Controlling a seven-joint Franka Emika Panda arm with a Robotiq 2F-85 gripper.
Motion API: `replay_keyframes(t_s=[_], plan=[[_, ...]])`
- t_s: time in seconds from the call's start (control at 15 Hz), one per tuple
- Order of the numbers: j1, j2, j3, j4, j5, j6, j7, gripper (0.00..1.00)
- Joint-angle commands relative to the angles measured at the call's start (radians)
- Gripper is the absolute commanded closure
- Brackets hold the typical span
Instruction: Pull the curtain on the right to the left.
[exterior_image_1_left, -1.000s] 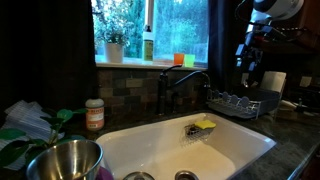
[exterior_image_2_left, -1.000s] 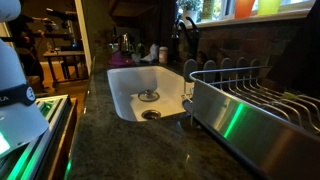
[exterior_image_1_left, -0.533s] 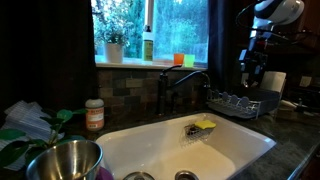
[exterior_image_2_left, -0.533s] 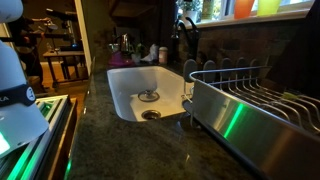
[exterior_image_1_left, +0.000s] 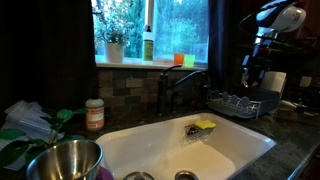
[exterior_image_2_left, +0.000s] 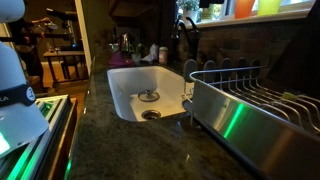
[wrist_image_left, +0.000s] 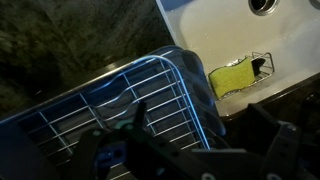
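The robot's gripper should next move to the curtain's window-side edge (exterior_image_1_left: 212, 53), low down near the cups on the sill, and close on the near-black curtain there.
The curtain (exterior_image_1_left: 223, 40) is a tall, narrow, near-black drape at the right side of the window, hanging behind the faucet (exterior_image_1_left: 180, 85). In an exterior view my gripper (exterior_image_1_left: 253, 78) hangs just right of the curtain's lower part, above the dish rack (exterior_image_1_left: 240, 102), and I cannot tell whether it touches the fabric. In the wrist view my gripper (wrist_image_left: 200, 150) shows as two dark fingers spread apart with nothing between them, over the wire dish rack (wrist_image_left: 120, 100). The curtain does not show in the wrist view.
A broader dark drape (exterior_image_1_left: 45, 50) covers the window's left side. The white sink (exterior_image_1_left: 190, 150) holds a yellow sponge (exterior_image_1_left: 205, 125), which also shows in the wrist view (wrist_image_left: 235, 76). A bottle and a plant (exterior_image_1_left: 113, 45) stand on the sill. A steel bowl (exterior_image_1_left: 65, 160) is at front left.
My arm and gripper have shifted a little to the right and downward, away from the curtain's edge. Nothing else has moved.
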Motion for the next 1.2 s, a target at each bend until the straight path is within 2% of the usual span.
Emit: replay_keyframes(t_s=[0.0, 0.07, 0.47, 0.53, 0.6, 0.67, 0.93, 1.13], plan=[[-0.003, 0.027, -0.007, 0.012, -0.004, 0.064, -0.022, 0.0], [-0.005, 0.029, -0.006, -0.006, -0.038, 0.183, -0.055, 0.0], [-0.043, 0.155, -0.041, 0.052, -0.211, 0.525, -0.192, 0.0], [-0.051, 0.185, -0.044, 0.063, -0.234, 0.584, -0.18, 0.0], [-0.055, 0.209, -0.049, 0.075, -0.221, 0.611, -0.162, 0.0], [-0.047, 0.148, -0.041, 0.039, -0.198, 0.563, -0.166, 0.0], [-0.055, 0.206, -0.044, 0.072, -0.2, 0.599, -0.166, 0.0], [-0.047, 0.231, -0.042, 0.05, -0.126, 0.776, -0.225, 0.0]])
